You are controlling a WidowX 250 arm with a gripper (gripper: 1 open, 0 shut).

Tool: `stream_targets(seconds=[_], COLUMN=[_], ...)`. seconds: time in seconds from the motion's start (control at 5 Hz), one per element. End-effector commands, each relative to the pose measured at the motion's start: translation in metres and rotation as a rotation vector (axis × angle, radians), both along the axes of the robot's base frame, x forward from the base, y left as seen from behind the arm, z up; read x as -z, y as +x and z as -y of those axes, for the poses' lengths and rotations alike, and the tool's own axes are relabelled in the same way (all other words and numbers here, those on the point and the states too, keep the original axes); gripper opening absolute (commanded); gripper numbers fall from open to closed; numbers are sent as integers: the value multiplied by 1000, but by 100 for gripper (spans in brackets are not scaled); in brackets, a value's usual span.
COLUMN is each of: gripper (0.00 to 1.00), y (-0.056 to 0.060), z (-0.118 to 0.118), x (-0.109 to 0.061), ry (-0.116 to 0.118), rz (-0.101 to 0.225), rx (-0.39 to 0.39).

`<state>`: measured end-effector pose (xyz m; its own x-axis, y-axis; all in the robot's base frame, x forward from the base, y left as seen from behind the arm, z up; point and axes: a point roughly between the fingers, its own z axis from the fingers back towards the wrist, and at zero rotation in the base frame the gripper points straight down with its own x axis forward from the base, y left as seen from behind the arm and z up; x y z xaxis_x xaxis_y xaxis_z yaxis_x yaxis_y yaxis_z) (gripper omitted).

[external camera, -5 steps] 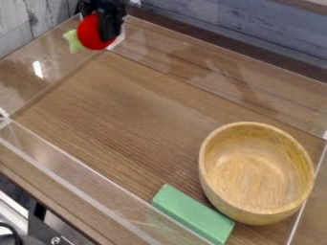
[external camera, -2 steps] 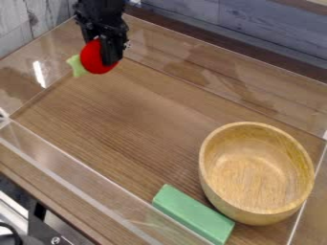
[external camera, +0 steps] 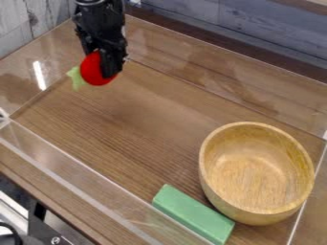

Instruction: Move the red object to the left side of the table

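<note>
My gripper is going to let go of the red object on the bare table (external camera: 83, 87) near the clear acrylic side, far from the bowl. The red object now hangs just above the table.
The red object (external camera: 96, 70), a small round bright-red toy with a green leafy end, hangs just above the far-left part of the wood-grain table (external camera: 141, 134). My black gripper (external camera: 102, 63) comes down from above and is shut on it, fingers clasping its upper right side. The green end pokes out to the left, near the clear acrylic wall.
A round light-wood bowl (external camera: 257, 172) stands at the right front. A green rectangular block (external camera: 193, 213) lies near the front edge, left of the bowl. Low clear acrylic walls (external camera: 52, 153) run along the table's edges.
My gripper has come down and toward the front with the red object in it, from the far-left corner to lower over the table's left part.
</note>
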<state>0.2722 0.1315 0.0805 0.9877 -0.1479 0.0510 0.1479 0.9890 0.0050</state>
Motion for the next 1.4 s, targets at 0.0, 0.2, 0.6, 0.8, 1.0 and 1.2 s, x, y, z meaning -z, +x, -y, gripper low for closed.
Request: stream_targets(seconds=[0.0, 0.2, 0.6, 0.8, 1.0, 1.2], gripper=[0, 0, 0, 0, 0, 0], y=[2, 2, 5, 6, 6, 7], z=[-2, -1, -32, -40, -45, -49], x=[0, 12, 17, 20, 22, 25], ry=[16, 9, 1, -12, -34, -55], rz=[24, 6, 18, 13, 5, -6], rx=[9, 12, -79, -115, -146, -173])
